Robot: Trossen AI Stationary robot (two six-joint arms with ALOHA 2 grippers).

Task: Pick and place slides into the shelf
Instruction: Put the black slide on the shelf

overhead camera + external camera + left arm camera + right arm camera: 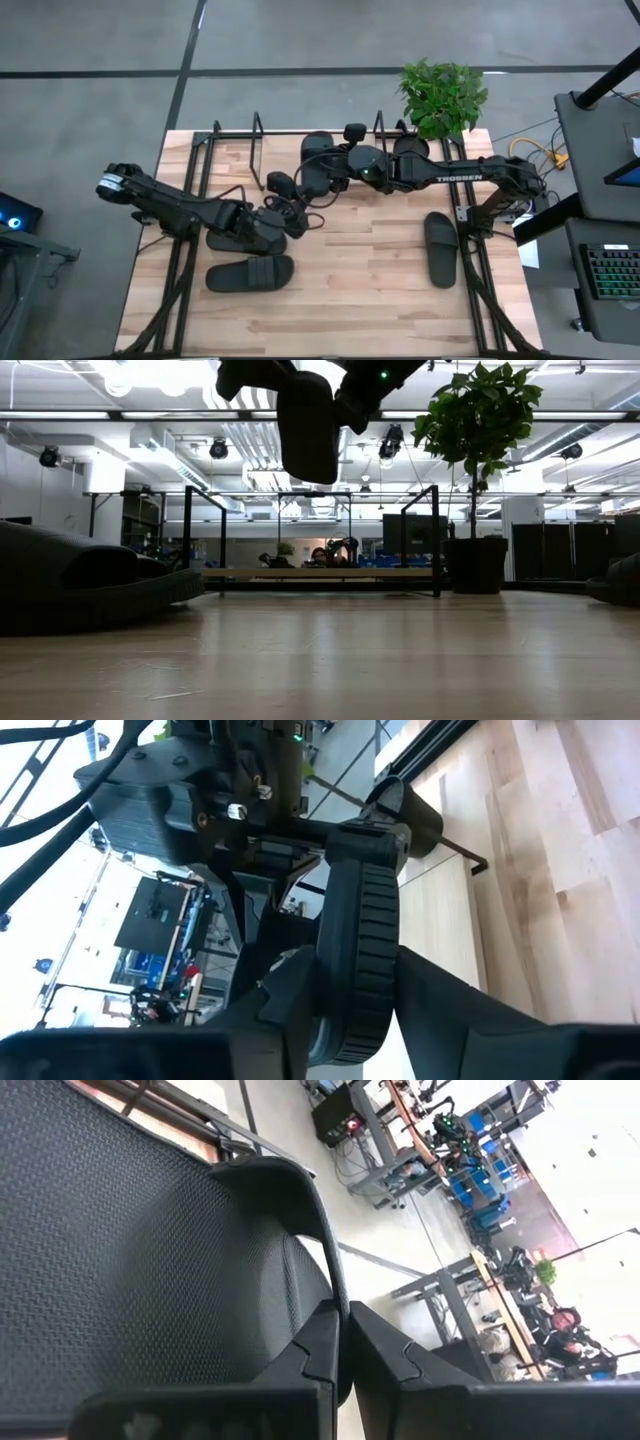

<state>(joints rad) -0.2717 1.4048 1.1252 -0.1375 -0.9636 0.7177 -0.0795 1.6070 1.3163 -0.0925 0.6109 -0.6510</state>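
Note:
My right gripper is pinching the slide's thin rim, so next my left gripper grips the sole edge (373,950) firmly before my right gripper opens and moves away.
One black slide (307,425) hangs in the air above the middle of the table, sole upright, with both grippers at its upper end. My right gripper (345,1365) is shut on it. My left gripper (375,1020) has a finger against each face of its sole (365,940). Three more slides lie flat on their soles: one (250,272) at the near left, one (228,238) partly under my left arm, one (440,248) at the right. The shelf (320,572) of black wire and a wooden board stands at the far edge. My left gripper clamps the ribbed sole edge (350,1010) at one end of the slide between its two fingers (290,995), lying across the sole. The slide is lifted clear. My right gripper pinches a thin curved rim of the slide (335,1295) between its nearly closed fingers (315,1350), next to the textured sole face (130,1260). The slide hangs below it, clear of the table.
A potted plant (440,95) stands at the far right corner beside the shelf's wire uprights (258,140). Black frame rails (185,250) run along the table's left and right sides. Bare wood (360,270) lies between the near slides.

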